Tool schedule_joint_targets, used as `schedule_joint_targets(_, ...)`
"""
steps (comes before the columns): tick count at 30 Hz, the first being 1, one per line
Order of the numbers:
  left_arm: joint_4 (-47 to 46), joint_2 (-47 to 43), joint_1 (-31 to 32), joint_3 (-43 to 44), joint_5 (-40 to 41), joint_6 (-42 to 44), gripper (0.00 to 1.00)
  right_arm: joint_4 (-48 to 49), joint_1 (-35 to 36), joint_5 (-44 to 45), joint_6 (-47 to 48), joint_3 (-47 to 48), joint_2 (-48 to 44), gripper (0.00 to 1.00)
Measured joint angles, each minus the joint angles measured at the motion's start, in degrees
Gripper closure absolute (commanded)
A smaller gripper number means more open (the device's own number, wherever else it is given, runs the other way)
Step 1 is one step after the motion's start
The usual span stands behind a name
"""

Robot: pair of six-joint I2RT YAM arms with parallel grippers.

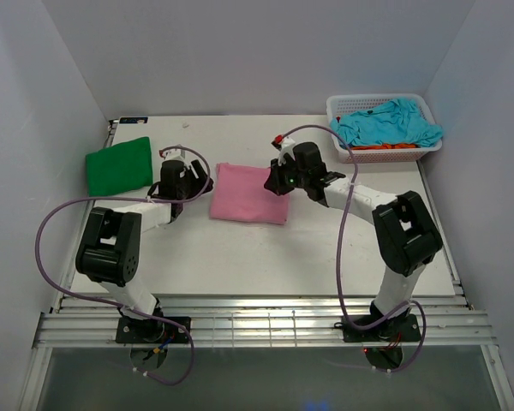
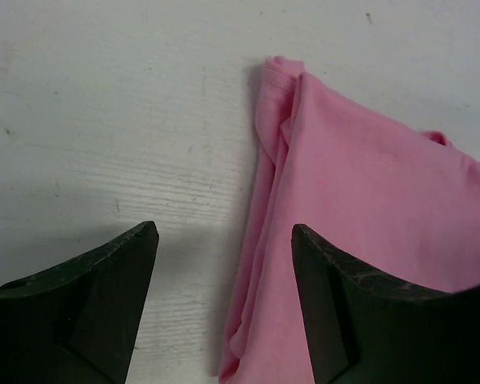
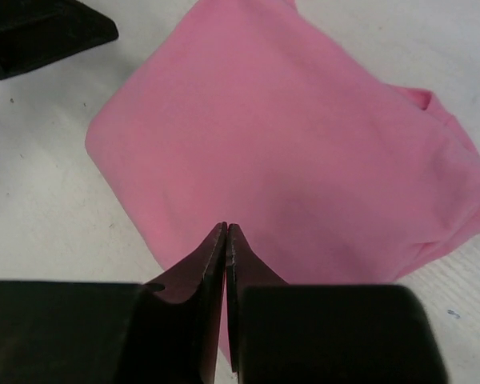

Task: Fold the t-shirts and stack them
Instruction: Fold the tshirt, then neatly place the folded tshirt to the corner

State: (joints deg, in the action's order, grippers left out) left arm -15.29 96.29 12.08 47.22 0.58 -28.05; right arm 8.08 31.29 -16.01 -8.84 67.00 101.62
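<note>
Next, I close my left gripper on the middle [image 1: 250,193] of the folded pink t-shirt, where it can pinch the cloth between the two ends of the shirt.
A pink t-shirt [image 1: 247,195] lies folded into a rectangle at mid-table. My left gripper [image 1: 197,181] is at its left edge. In the left wrist view that gripper [image 2: 224,232] is open, and the pink shirt's [image 2: 368,176] folded edge runs between the fingers [image 2: 104,304], which do not grip it. My right gripper [image 1: 276,181] is over the shirt's right side. In the right wrist view it [image 3: 226,229] is shut tip to tip just above the pink cloth [image 3: 288,128], with nothing seen between the jaws. A folded green t-shirt [image 1: 120,164] lies at the left.
A white mesh basket [image 1: 343,104] stands at the back right, holding a crumpled turquoise t-shirt [image 1: 392,124] on top of an orange one [image 1: 385,146]. One left finger [image 3: 32,32] shows beyond the pink shirt's far corner. White walls close in the table.
</note>
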Motion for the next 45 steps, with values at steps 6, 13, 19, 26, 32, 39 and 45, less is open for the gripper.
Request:
schedule_joint_targets(6, -4.42, 0.0, -1.25, -0.76, -6.69, -1.44, 0.22, -0.59, 2.78, -2.03, -0.28, 3.61, 8.26, 0.92)
schedule_joint_targets(13, -6.36, 0.0, -1.51, -3.3, -11.58, -2.97, 0.23, -3.8, 4.94, -2.05, -1.11, 6.78, 15.15, 0.92)
schedule_joint_targets(19, -7.02, 0.0, -1.53, -5.95, -13.92, -3.5, 0.23, -6.12, 5.22, 0.0, -1.7, 6.75, 15.45, 0.92)
schedule_joint_targets(26, -7.5, -0.24, -1.57, -9.35, -15.32, -3.74, 0.23, -6.38, 5.33, 1.7, -2.8, 5.35, 14.25, 0.92)
schedule_joint_targets(32, -8.04, 0.44, -1.6, -9.07, -16.04, -3.87, 0.24, -7.21, 5.35, 2.4, -2.73, 4.63, 13.38, 0.92)
schedule_joint_targets(39, -12.79, 5.6, -1.62, -6.05, -20.79, -6.34, 0.24, -7.96, 5.38, 2.64, -2.62, 4.66, 13.2, 0.92)
schedule_joint_targets(45, -15.06, 6.69, -1.25, -6.21, -24.06, -8.46, 0.24, -8.0, 5.38, 2.62, -2.54, 4.68, 13.2, 0.92)
